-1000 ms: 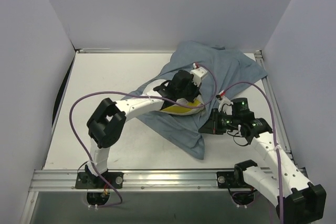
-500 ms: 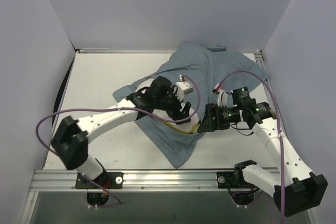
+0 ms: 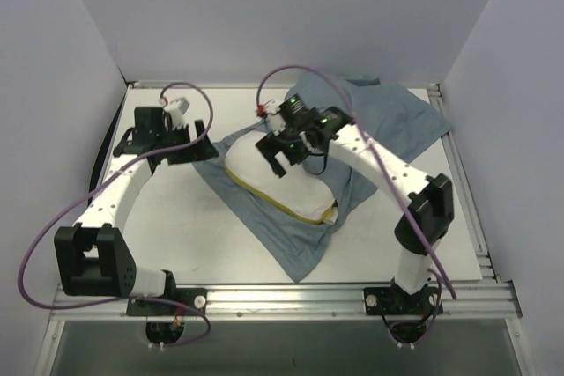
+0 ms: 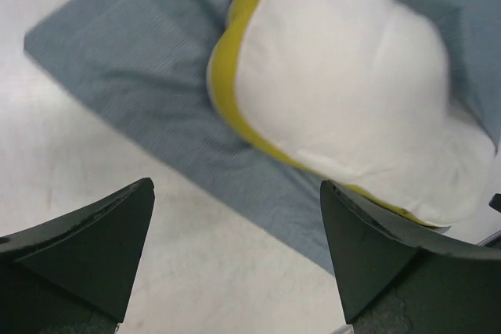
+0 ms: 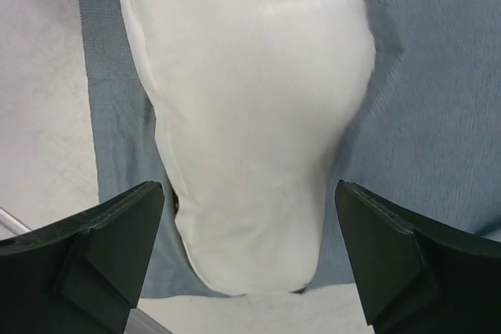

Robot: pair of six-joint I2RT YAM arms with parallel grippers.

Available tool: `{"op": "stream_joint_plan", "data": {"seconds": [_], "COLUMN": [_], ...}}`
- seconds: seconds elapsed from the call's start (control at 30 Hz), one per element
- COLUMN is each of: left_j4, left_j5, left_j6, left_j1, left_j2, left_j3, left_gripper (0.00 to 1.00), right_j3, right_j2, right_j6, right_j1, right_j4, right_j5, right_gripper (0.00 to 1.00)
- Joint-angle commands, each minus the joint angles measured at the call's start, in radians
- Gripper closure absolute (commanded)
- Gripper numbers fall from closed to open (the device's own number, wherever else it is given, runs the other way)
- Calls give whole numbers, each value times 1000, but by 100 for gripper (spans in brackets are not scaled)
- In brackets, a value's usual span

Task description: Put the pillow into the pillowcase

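My right gripper closes next on the yellow-banded edge (image 3: 242, 180) of the white pillow, at the pillow's end nearest my left gripper.
The white pillow (image 3: 278, 182) with its yellow band (image 3: 295, 210) lies on top of the spread grey-blue pillowcase (image 3: 392, 121), fully uncovered. My right gripper (image 3: 282, 158) hangs open above the pillow's far end, and its view looks down on the pillow (image 5: 250, 115) between the open right gripper (image 5: 250, 232), with pillowcase (image 5: 427, 99) on both sides. My left gripper (image 3: 198, 143) is open over the table at the pillowcase's left corner. In its view the open left gripper (image 4: 235, 228) holds nothing, and the pillow (image 4: 344, 91) and pillowcase (image 4: 133, 60) lie beyond it.
White walls close in the table (image 3: 167, 217) on the left, back and right. A metal rail (image 3: 282, 297) runs along the near edge. Purple cables loop from both arms, one arching over the pillowcase's far side (image 3: 304, 72).
Both grippers have opened and let go. The left arm swung out to the far left, the right arm moved up over the pillow's far end, and the pillow now lies uncovered.
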Motion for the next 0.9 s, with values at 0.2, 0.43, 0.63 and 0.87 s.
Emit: {"op": "stream_joint_plan", "data": {"seconds": [0.2,0.43,0.63,0.87], "left_j4": [-79,-7,142,329], "left_j5": [21,-31,-138,-183], "left_j6": [-86,-208,-240,-283], "left_j1": [153,145,102,-53], "left_j2": [-31,-37,82,289], "left_j3": [-132,-288,-315,-214], "left_gripper": [2,3,3,3], "right_j3": [311,279,253,173], "right_j2": [339,517,422,235], "right_j6": [-121,-188,-104,12], "right_j1": [210,221,158,84], "right_j4": [-38,-36,-24,-4], "right_j5": [241,288,217,23], "right_gripper": [0,10,100,100]}}
